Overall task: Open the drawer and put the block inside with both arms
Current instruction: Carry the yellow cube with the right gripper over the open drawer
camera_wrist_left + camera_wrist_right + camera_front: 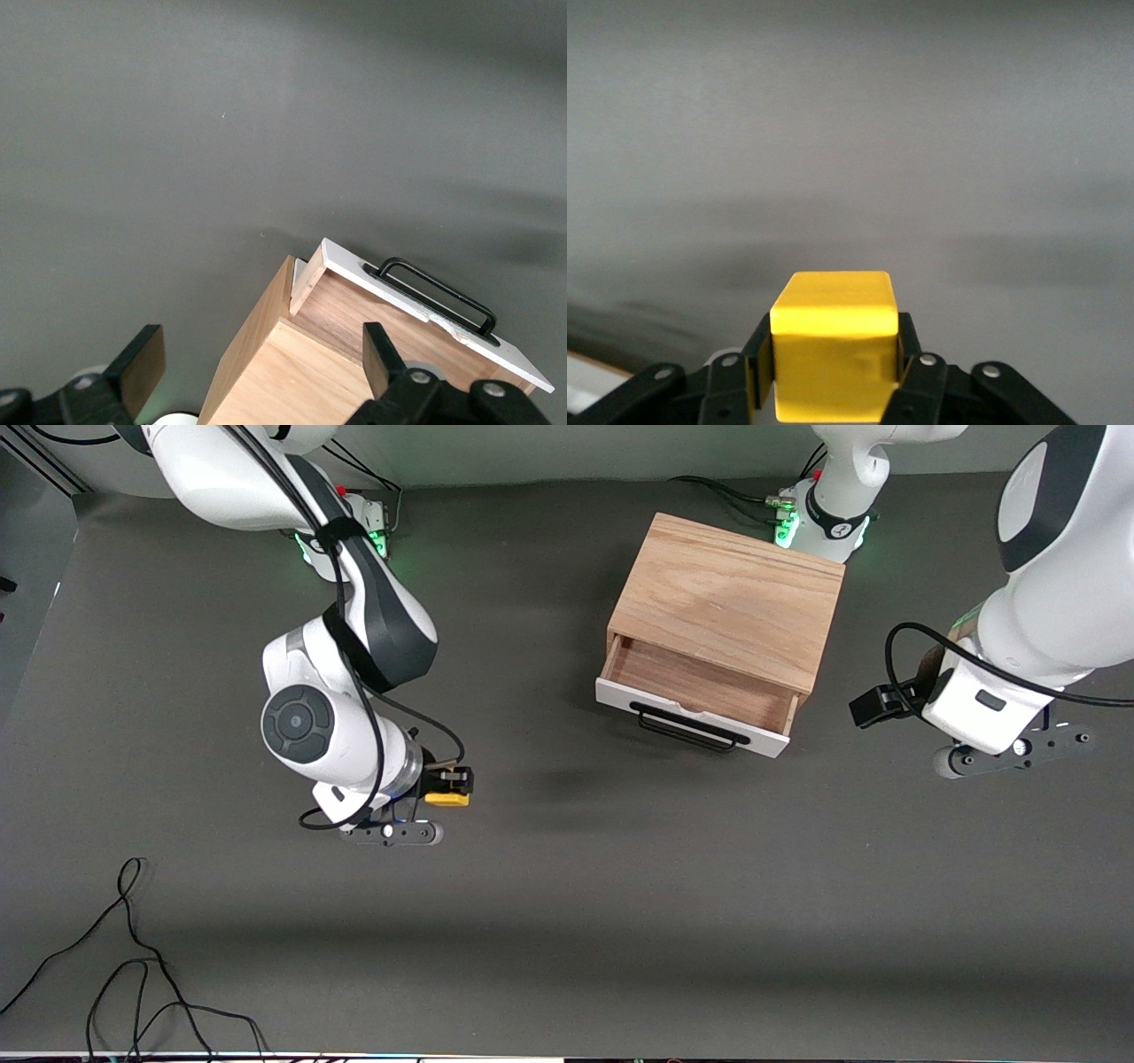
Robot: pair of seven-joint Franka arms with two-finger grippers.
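Note:
The robot's right gripper needs to set the yellow block, now over the table, down inside the open drawer [664,684], behind the drawer's white front.
The light oak cabinet [731,598] stands toward the left arm's end of the table. Its white-fronted drawer [691,722] is pulled part way out and its brown inside shows bare. My right gripper [452,784] is shut on the yellow block [447,798], over the table toward the right arm's end, apart from the cabinet. The right wrist view shows the block [833,345] clamped between both fingers. My left gripper [873,707] is open and empty beside the cabinet's side. In the left wrist view the gripper [261,372] frames the cabinet [292,372] and the drawer [434,310].
The dark grey table [567,912] spreads between the right gripper and the drawer. Loose black cables [133,957] lie near the front camera's edge at the right arm's end. The drawer's black wire handle [687,729] sticks out toward the front camera.

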